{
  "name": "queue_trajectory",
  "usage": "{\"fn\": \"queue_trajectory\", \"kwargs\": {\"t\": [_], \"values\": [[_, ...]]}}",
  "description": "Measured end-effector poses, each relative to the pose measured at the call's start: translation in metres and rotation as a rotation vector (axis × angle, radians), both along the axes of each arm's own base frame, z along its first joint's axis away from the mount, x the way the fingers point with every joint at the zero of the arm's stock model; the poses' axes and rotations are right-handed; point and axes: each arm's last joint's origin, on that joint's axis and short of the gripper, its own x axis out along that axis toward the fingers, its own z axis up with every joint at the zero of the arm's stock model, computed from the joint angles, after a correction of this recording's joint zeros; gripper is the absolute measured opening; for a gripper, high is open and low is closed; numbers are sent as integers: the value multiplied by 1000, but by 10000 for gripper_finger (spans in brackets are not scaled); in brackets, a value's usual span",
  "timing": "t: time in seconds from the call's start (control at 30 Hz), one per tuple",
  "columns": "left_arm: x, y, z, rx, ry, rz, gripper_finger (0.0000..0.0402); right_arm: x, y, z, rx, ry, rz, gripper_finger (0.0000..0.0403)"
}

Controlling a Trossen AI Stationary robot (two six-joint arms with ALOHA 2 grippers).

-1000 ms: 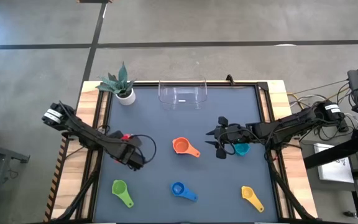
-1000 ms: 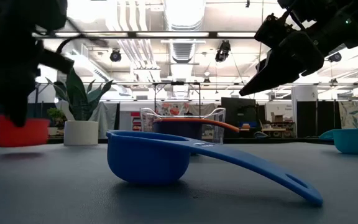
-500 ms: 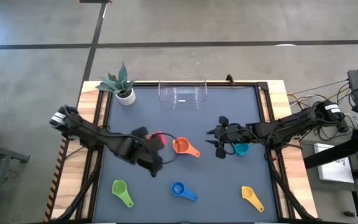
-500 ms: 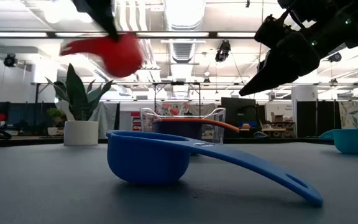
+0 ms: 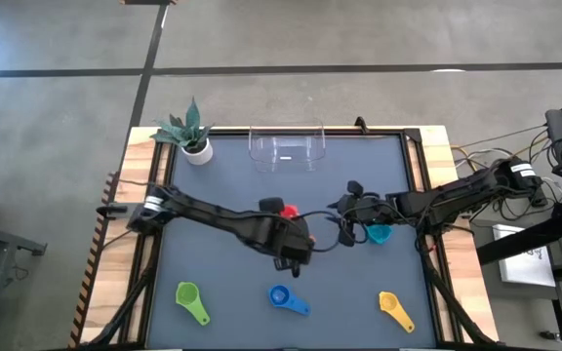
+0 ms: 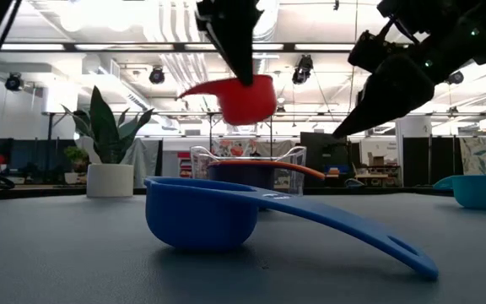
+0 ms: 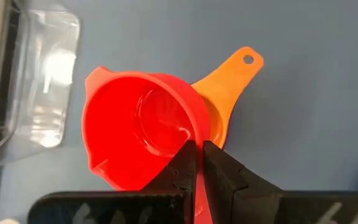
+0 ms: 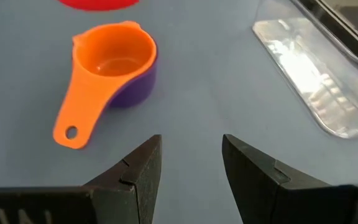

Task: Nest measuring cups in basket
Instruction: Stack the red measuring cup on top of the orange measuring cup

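My left gripper will let go of the red measuring cup inside the bowl of the orange cup (image 5: 282, 227) (image 7: 174, 127).
My left gripper (image 7: 197, 149) is shut on the red measuring cup (image 7: 142, 127) and holds it in the air at the table's middle (image 5: 283, 210). It hangs just above the orange cup (image 8: 114, 53), which sits nested in a purple cup (image 8: 135, 90). The clear basket (image 5: 287, 146) stands at the far edge. My right gripper (image 8: 191, 149) hovers open to the right of the orange cup, with nothing between its fingers. The teal cup (image 5: 380, 234) lies beneath it. Green (image 5: 191, 300), blue (image 5: 286, 299) and yellow (image 5: 395, 309) cups rest on their bases along the near edge. My left gripper pinches the red cup's flat handle (image 7: 196, 183) between its two fingers, close to the bowl. The fingers slant down from the left side and lie along the handle. The cup is lifted clear, mouth up and about level (image 6: 243, 97).
A small white pot with a plant (image 5: 191, 132) stands at the far left corner. A wooden frame (image 5: 154, 195) borders the dark mat. Bare mat lies between the basket and the cups at the middle.
My left gripper has swung from the table's left side toward the middle and risen, rolling its wrist. It has carried the red cup from near the mat up to a place over the orange cup. The right arm has kept still.
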Motion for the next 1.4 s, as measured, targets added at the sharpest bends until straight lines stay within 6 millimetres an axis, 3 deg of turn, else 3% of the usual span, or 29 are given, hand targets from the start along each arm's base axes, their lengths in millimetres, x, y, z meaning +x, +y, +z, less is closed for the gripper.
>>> {"fn": "queue_trajectory", "kwargs": {"t": [0.73, 0.93, 1.03, 1.27, 1.4], "values": [[3, 9, -49, -47, 55, 87, 0, -9, -1, 13, -14, -30, 10, 160], [6, 12, -53, -73, 32, 94, 4, -9, -1, 13, -14, -31, 10, 160], [7, 13, -52, -71, 24, 96, 34, -9, -1, 13, -14, -30, 11, 160], [7, 14, -52, -67, 30, 83, 160, -9, -1, 13, -18, -29, 13, 160], [7, 15, -41, -68, 10, 85, 216, -9, -1, 12, -20, -29, 15, 160]]}}
